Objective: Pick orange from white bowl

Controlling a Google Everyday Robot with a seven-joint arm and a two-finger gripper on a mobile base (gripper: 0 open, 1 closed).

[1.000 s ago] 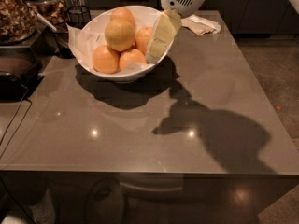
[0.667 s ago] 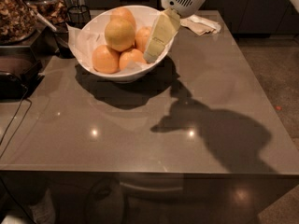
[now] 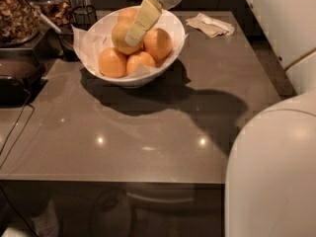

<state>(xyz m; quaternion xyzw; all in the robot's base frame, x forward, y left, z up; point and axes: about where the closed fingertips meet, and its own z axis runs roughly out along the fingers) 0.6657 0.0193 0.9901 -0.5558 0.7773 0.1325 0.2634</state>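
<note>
The upper part of the large orange point(image 3: 126, 29) that sits on top of the pile in the white bowl will be gripped by my gripper.
The white bowl point(image 3: 170, 27), lined with white paper, stands at the back of the grey table. The orange point(image 3: 120, 35), large and pale yellowish, sits on top of the pile in the middle of the bowl. Smaller, deeper orange fruits lie around it: one at the front left point(image 3: 112, 62), one at the front point(image 3: 140, 61), one at the right point(image 3: 158, 42). My gripper point(image 3: 135, 33) comes down from the top edge into the bowl, and its pale yellow tip lies over the right side of the orange, hiding part of it.
A crumpled napkin point(image 3: 212, 24) lies at the back right of the table point(image 3: 148, 127). Glass jars point(image 3: 17, 14), a wire holder point(image 3: 81, 16) and a black appliance point(image 3: 15, 78) stand at the left. My white body point(image 3: 276, 172) fills the right foreground.
The gripper has moved left from the bowl's right rim to over the orange. My white body now shows at the right.
</note>
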